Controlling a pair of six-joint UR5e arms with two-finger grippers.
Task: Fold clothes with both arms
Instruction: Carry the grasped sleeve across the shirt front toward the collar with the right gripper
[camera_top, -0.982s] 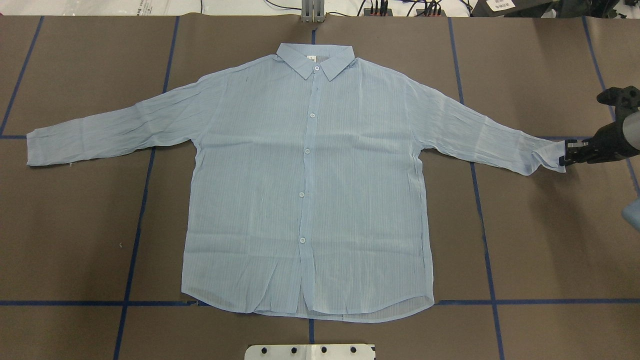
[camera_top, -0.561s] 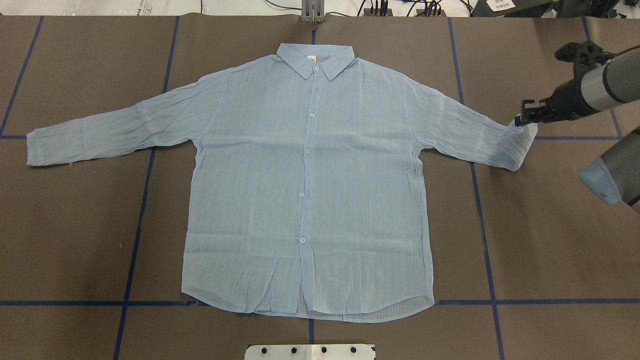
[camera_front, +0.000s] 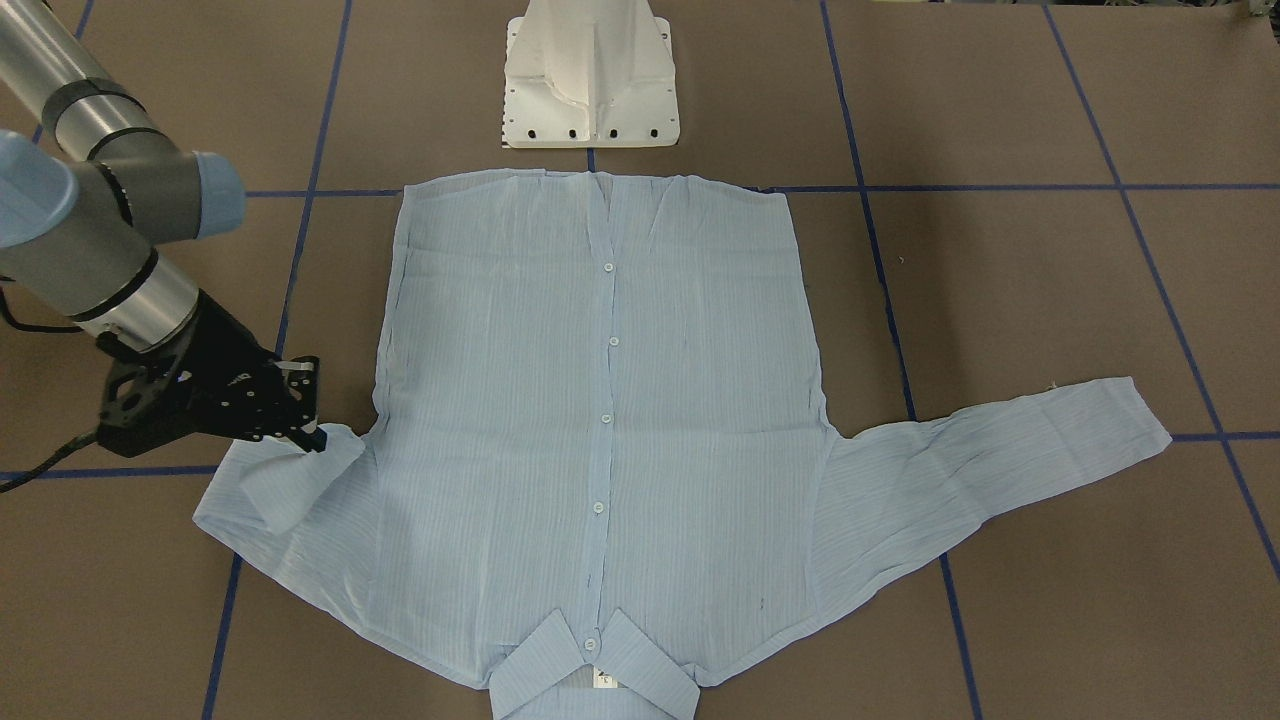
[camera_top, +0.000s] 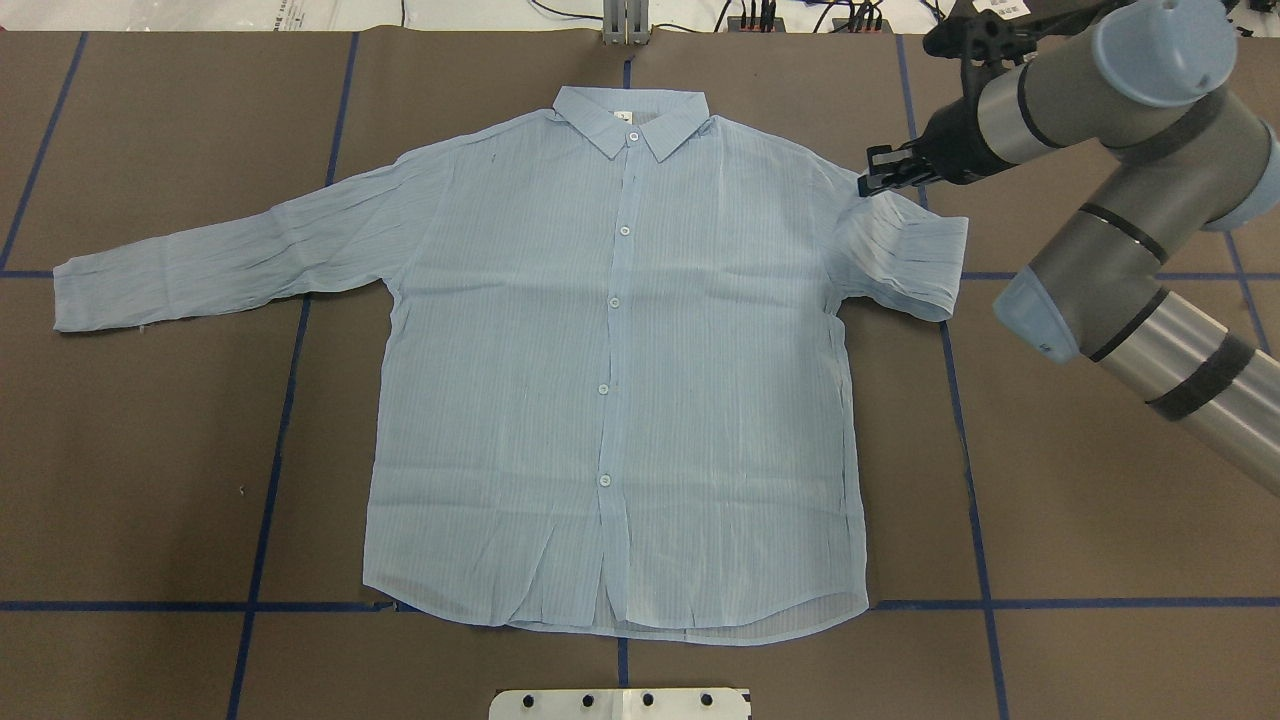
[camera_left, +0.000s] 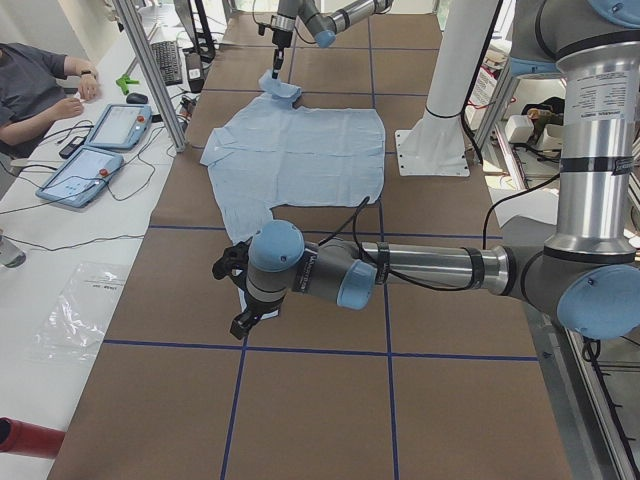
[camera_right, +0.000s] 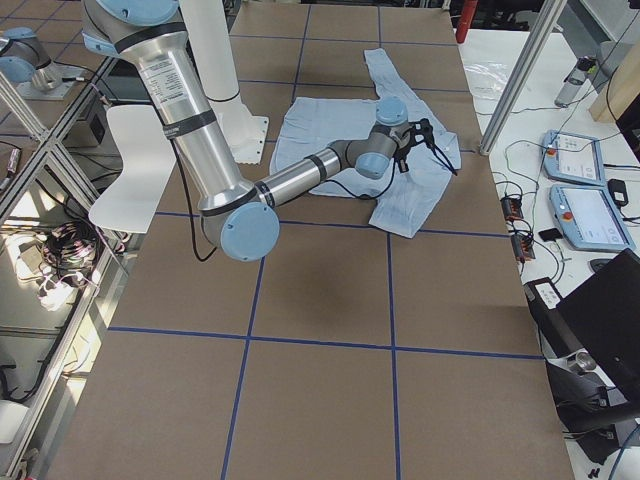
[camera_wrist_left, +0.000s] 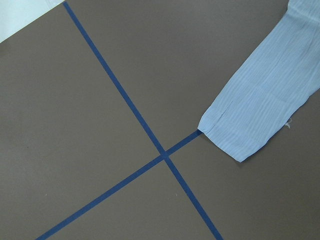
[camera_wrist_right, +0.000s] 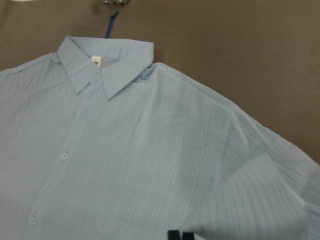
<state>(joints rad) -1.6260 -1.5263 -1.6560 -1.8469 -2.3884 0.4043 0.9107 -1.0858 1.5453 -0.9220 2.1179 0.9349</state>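
I need to release the sleeve cuff, doubled back toward the shoulder, from my right gripper on the shirt front between the button row (camera_front: 710, 445) and the outstretched sleeve.
The light blue shirt (camera_top: 610, 380) lies flat and buttoned on the brown table, collar (camera_top: 630, 115) at the far edge. My right gripper (camera_top: 875, 183) is shut on the cuff of the right sleeve (camera_top: 905, 250), which is doubled back over itself toward the shoulder. From the front, the same gripper (camera_front: 305, 435) holds the cuff slightly raised. The left sleeve (camera_top: 200, 265) lies stretched out flat, and its cuff (camera_wrist_left: 250, 130) fills the left wrist view's right side. My left gripper (camera_left: 243, 322) hovers high near that cuff, seen only from the side; I cannot tell if it is open.
The white pedestal base (camera_front: 590, 80) stands at the near edge behind the shirt's hem. Blue tape lines (camera_top: 270, 480) grid the table. A person (camera_left: 35, 80) sits at a side table with tablets (camera_left: 120, 125) beyond an aluminium post (camera_left: 150, 70).
My right gripper has carried the cuff from the far right inward and toward the collar side, folding the right sleeve back on itself. The shirt body and left sleeve have not moved.
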